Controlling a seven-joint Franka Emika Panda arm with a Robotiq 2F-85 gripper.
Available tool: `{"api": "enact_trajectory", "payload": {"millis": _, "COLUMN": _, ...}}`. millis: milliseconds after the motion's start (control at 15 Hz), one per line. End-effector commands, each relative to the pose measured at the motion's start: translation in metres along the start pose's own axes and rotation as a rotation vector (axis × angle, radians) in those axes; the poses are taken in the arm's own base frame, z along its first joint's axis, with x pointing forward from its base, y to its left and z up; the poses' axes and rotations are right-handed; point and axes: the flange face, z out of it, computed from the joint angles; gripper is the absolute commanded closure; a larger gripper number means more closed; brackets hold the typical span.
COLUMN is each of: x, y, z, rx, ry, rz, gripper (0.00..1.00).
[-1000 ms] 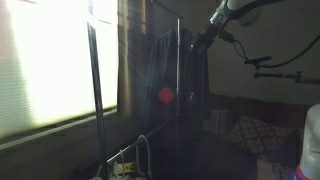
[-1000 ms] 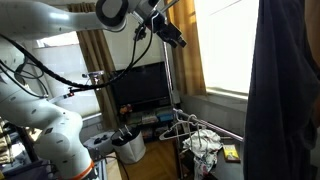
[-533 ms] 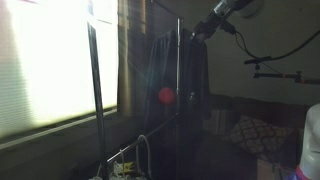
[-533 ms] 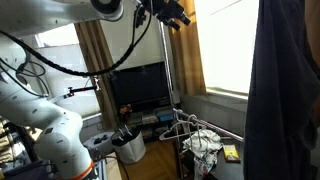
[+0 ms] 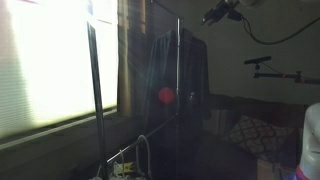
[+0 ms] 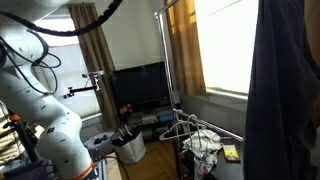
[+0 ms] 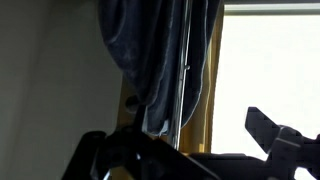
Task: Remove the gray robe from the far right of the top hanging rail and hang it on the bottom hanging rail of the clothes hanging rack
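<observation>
Next, I move my gripper to the gray robe's shoulder (image 5: pixel 197 39) (image 7: pixel 148 88) on the sofa side of the vertical pole and close it there.
The gray robe (image 5: pixel 168 92) hangs dark from the top of the rack beside a vertical pole (image 5: pixel 180 80). In an exterior view it fills the right edge (image 6: pixel 285 90). In the wrist view the robe (image 7: pixel 150 50) hangs straight ahead against the pole. My gripper (image 5: pixel 213 15) is high up, to the right of the robe's top and apart from it. In the wrist view its jaws (image 7: pixel 185 140) stand wide apart with nothing between them. The gripper is out of view in the exterior view that shows the TV.
A low rail carries empty hangers (image 6: pixel 185 124) above a heap of clothes (image 6: pixel 205 145). A TV (image 6: pixel 138 88) stands behind. Another rack pole (image 5: pixel 95 90) stands by the bright window. A sofa with a patterned cushion (image 5: pixel 250 133) lies at the lower right.
The arm has risen and moved away from the robe's top. The gripper has left the top of one exterior view. The robe hangs as before.
</observation>
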Motion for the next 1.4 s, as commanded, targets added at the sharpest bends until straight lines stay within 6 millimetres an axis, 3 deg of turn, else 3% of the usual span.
{"api": "enact_trajectory", "payload": {"millis": 0, "x": 0.011, "y": 0.005, "z": 0.006, "rx": 0.0, "ry": 0.012, "rz": 0.009, "gripper": 0.0}}
{"api": "enact_trajectory", "payload": {"millis": 200, "x": 0.031, "y": 0.005, "z": 0.027, "rx": -0.017, "ry": 0.017, "rz": 0.011, "gripper": 0.0}}
{"api": "enact_trajectory", "payload": {"millis": 267, "x": 0.019, "y": -0.006, "z": 0.038, "rx": -0.001, "ry": -0.046, "rz": -0.062, "gripper": 0.0}}
{"api": "enact_trajectory", "payload": {"millis": 333, "x": 0.017, "y": -0.004, "z": 0.045, "rx": -0.005, "ry": -0.061, "rz": -0.067, "gripper": 0.0}}
{"api": "enact_trajectory", "payload": {"millis": 667, "x": 0.018, "y": 0.04, "z": 0.074, "rx": -0.085, "ry": -0.067, "rz": -0.239, "gripper": 0.0}}
{"api": "enact_trajectory", "payload": {"millis": 1000, "x": 0.01, "y": 0.052, "z": 0.104, "rx": 0.17, "ry": -0.042, "rz": -0.381, "gripper": 0.0}}
{"api": "enact_trajectory", "payload": {"millis": 1133, "x": 0.019, "y": 0.067, "z": 0.115, "rx": 0.221, "ry": -0.011, "rz": -0.406, "gripper": 0.0}}
{"api": "enact_trajectory", "payload": {"millis": 1333, "x": 0.03, "y": 0.092, "z": 0.114, "rx": 0.206, "ry": 0.044, "rz": -0.367, "gripper": 0.0}}
